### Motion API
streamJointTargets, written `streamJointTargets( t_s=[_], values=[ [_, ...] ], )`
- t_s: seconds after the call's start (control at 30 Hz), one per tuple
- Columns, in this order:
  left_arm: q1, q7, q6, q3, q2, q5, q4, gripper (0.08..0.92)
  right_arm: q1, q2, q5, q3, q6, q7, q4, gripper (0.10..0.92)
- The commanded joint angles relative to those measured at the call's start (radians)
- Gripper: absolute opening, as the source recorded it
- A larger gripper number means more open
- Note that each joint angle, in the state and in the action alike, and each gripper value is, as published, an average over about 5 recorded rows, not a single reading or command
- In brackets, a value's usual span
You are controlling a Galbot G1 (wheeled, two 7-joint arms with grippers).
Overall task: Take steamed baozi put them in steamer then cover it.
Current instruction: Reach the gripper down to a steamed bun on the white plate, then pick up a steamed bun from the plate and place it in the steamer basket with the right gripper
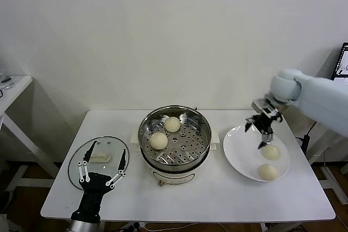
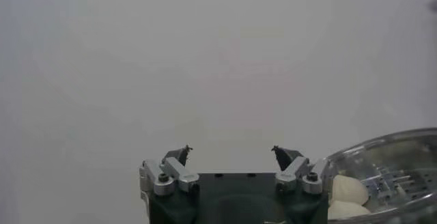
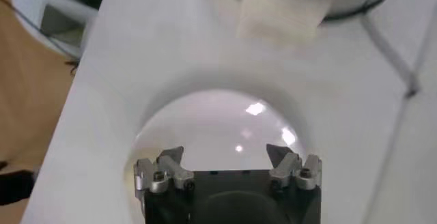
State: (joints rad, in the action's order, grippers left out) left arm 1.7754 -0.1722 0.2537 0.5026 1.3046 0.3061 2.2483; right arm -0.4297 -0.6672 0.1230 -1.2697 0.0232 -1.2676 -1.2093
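The sides of the baozi [image 1: 268, 172] nearest the table's front edge on the white plate should be gripped next by my right gripper.
The steamer [image 1: 174, 143] stands mid-table with two baozi on its perforated tray, one at the back [image 1: 172, 124] and one at the left [image 1: 159, 140]. Two more baozi [image 1: 270, 152] [image 1: 268, 172] lie on a white plate [image 1: 239, 150] at the right. My right gripper [image 1: 260, 134] is open and empty, hovering just above the plate beside the nearer-back bun; it also shows in the right wrist view [image 3: 225, 157]. The glass cover [image 1: 99, 161] lies flat at the left. My left gripper [image 1: 102, 162] is open over it; the left wrist view shows it [image 2: 232, 154] empty.
The white table's edges [image 1: 185, 215] are near the plate and cover. A side table [image 1: 13, 88] stands at far left. A cable and screen [image 1: 343, 61] are at far right.
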Motion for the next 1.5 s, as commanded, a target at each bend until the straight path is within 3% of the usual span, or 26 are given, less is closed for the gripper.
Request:
streamJointTargets(
  t_s=[0.03, 0.77, 1.23, 1.5],
  values=[
    [0.007, 0.0, 0.003, 0.007, -0.001, 0.001, -0.002, 0.823, 0.237, 0.085, -0.129, 0.143, 0.047, -0.012, 0.06, 0.823],
    [0.015, -0.001, 0.007, 0.016, 0.003, 0.006, -0.004, 0.823, 0.313, 0.035, -0.154, 0.203, 0.055, -0.028, 0.112, 0.818],
    [0.014, -0.002, 0.007, 0.022, 0.004, 0.005, -0.003, 0.823, 0.292, 0.011, -0.146, 0.202, 0.059, -0.03, 0.12, 0.698],
    [0.011, -0.003, 0.008, 0.016, 0.003, 0.005, 0.001, 0.823, 0.146, 0.022, -0.097, 0.137, 0.073, -0.044, 0.069, 0.67]
  ],
)
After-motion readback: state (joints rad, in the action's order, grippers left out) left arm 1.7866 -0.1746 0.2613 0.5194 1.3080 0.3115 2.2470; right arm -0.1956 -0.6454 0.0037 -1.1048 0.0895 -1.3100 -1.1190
